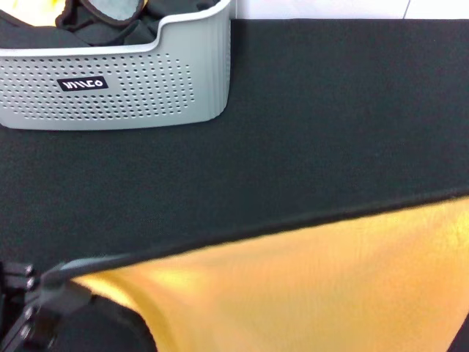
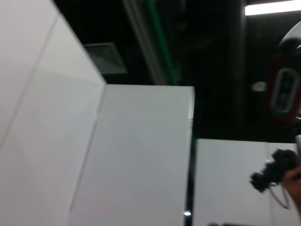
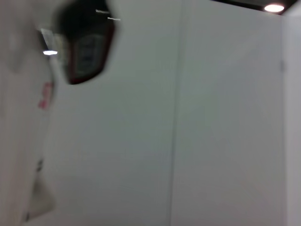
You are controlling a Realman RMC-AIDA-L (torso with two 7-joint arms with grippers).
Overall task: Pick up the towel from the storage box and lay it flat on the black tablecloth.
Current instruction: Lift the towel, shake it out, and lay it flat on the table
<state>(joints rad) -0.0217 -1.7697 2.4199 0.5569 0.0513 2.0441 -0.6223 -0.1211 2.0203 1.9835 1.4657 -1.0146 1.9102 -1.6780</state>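
Next, my left gripper releases the towel on the near middle of the black tablecloth (image 1: 272, 251), just short of the storage box.
The towel (image 1: 308, 286) hangs spread wide close to the head camera, yellow face showing, its black-stitched top edge slanting up to the right above the black tablecloth (image 1: 330, 125). My left gripper (image 1: 38, 292) is at the lower left, shut on the towel's left corner, where a bit of the grey face folds over. The towel's right end runs out of view and my right gripper does not show. The storage box (image 1: 132, 88) stands at the far left of the tablecloth. Both wrist views show mostly walls and ceiling.
Inside the storage box lie more cloths (image 1: 110, 18): yellow, grey with a black border, and dark. A white wall (image 1: 330, 9) runs behind the tablecloth's far edge. The spread towel hides the near part of the tablecloth.
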